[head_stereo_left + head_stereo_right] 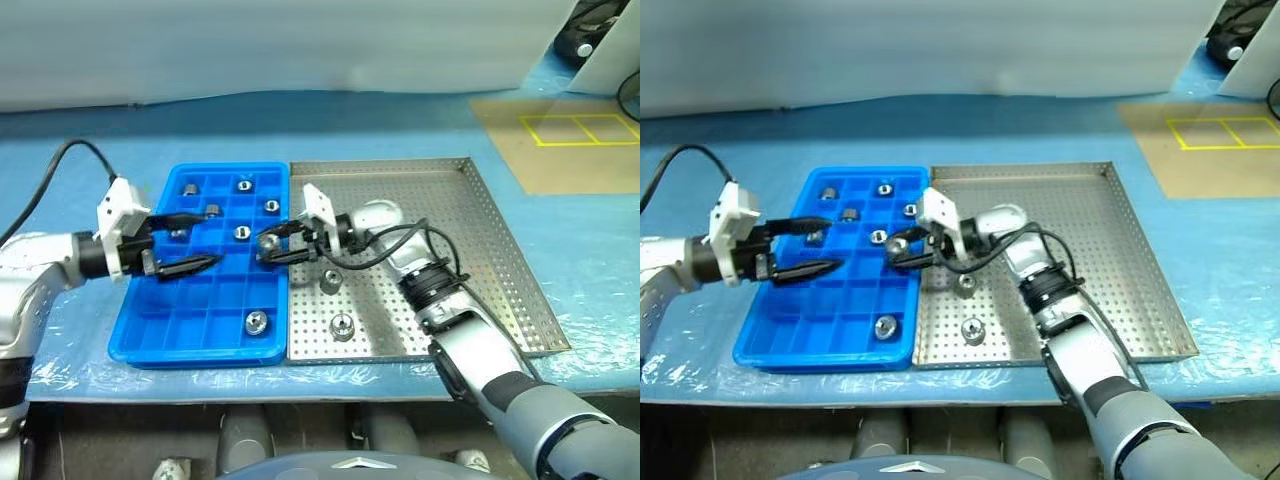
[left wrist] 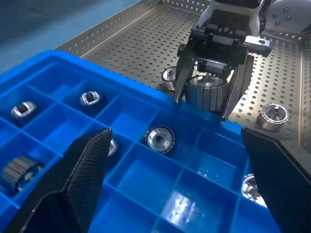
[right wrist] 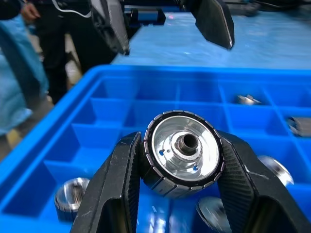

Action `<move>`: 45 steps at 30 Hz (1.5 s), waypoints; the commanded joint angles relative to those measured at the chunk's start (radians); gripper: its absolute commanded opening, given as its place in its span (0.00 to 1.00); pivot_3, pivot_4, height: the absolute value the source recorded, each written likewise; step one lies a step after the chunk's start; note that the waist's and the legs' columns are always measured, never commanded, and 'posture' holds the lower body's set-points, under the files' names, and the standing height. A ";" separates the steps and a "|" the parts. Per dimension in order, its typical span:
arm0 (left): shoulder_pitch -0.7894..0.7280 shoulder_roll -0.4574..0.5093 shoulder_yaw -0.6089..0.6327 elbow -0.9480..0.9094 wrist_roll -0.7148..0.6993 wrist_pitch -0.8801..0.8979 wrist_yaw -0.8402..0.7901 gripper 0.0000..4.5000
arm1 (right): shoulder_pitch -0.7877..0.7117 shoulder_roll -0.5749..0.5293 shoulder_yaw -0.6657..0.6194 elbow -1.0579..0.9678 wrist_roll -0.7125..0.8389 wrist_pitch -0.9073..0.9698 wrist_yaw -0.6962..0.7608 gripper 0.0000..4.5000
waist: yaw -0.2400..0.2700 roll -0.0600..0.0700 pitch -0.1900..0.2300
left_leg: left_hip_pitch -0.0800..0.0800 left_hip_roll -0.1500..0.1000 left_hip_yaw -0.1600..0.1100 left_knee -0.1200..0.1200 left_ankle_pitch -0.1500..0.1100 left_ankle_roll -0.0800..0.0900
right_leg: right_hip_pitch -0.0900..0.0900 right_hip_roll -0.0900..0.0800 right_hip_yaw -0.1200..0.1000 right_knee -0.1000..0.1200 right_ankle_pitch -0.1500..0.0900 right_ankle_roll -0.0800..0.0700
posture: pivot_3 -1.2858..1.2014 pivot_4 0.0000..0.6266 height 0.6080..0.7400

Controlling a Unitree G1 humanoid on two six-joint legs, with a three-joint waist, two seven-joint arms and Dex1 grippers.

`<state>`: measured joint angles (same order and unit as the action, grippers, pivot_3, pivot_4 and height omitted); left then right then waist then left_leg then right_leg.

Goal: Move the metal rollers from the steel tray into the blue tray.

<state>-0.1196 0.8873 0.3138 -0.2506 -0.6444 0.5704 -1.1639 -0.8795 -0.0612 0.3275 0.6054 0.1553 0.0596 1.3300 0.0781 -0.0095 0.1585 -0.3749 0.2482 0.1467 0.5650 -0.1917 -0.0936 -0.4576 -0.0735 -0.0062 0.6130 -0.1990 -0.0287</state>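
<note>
Next, my left hand is to go to the metal roller nearest the front edge of the steel tray and close on the roller's ribbed sides (image 1: 342,328) (image 2: 273,117).
The blue tray (image 1: 200,322) lies left of the steel tray (image 1: 455,230), edge to edge. My right gripper (image 1: 270,246) is shut on a metal roller (image 3: 182,153), its ribbed sides between the fingers, hovering at the blue tray's right edge. My left gripper (image 1: 203,240) hangs open and empty above the blue tray's left half, pointing toward the right gripper. Several rollers lie in the blue compartments, such as one at the back (image 1: 244,184) and one at the front (image 1: 256,321). Two rollers (image 1: 330,281) (image 1: 342,326) stand on the steel tray's perforated floor.
A brown board with yellow lines (image 1: 570,140) lies on the blue table cover at the back right. A black cable (image 1: 60,160) loops up from my left arm. The steel tray's right half is bare.
</note>
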 commanded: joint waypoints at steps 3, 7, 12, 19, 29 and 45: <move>0.216 0.022 0.194 -0.188 -0.069 0.052 0.024 1.00 | -0.040 0.110 0.025 0.066 -0.003 -0.056 0.027 0.40 | 0.011 0.000 0.000 | -0.001 0.003 0.000 -0.002 0.000 -0.001 | 0.000 0.001 -0.004 0.000 -0.001 -0.002 | 0.66 0.24 1.00; 0.285 0.000 0.246 -0.262 -0.103 0.073 0.077 1.00 | -0.050 0.160 0.041 0.154 -0.029 -0.101 0.038 0.40 | 0.046 0.001 0.001 | -0.001 0.010 0.000 -0.002 0.001 -0.002 | 0.002 0.001 -0.011 0.001 -0.003 -0.005 | 0.67 0.24 1.00; 0.364 -0.029 0.257 -0.329 -0.125 0.065 0.102 1.00 | -0.064 0.180 0.031 0.221 -0.044 -0.128 0.047 0.40 | 0.073 0.002 0.001 | 0.000 0.011 0.000 -0.001 0.002 -0.004 | 0.004 0.000 -0.013 0.003 -0.004 -0.006 | 0.68 0.24 1.00; 0.407 -0.036 0.226 -0.357 -0.128 0.043 0.095 1.00 | -0.069 0.180 0.015 0.316 -0.083 -0.199 0.000 0.40 | 0.077 0.002 0.001 | 0.000 0.012 0.000 -0.001 0.003 -0.006 | 0.004 0.000 -0.013 0.006 -0.004 -0.007 | 0.68 0.24 1.00; 0.321 -0.027 0.135 -0.299 -0.112 0.013 0.090 1.00 | -0.070 0.133 -0.005 0.347 -0.120 -0.286 -0.053 0.40 | 0.081 0.002 0.001 | 0.000 0.012 0.000 0.001 0.004 -0.007 | 0.004 0.000 -0.013 0.008 -0.004 -0.007 | 0.66 0.24 1.00; 0.194 -0.019 0.034 -0.219 -0.090 -0.005 0.071 1.00 | -0.064 0.085 -0.048 0.226 -0.088 -0.228 -0.049 0.81 | 0.071 0.002 0.001 | 0.001 0.012 0.000 0.003 0.005 -0.008 | 0.004 0.000 -0.013 0.011 -0.004 -0.007 | 0.62 0.24 1.00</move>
<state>0.0937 0.8556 0.3503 -0.4695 -0.7387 0.5860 -1.0834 -0.9349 0.0257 0.3161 0.8887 0.0293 -0.1827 1.2741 0.1494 -0.0079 0.1592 -0.3738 0.2606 0.1463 0.5681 -0.1864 -0.1016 -0.4532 -0.0731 -0.0189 0.6236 -0.2032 -0.0352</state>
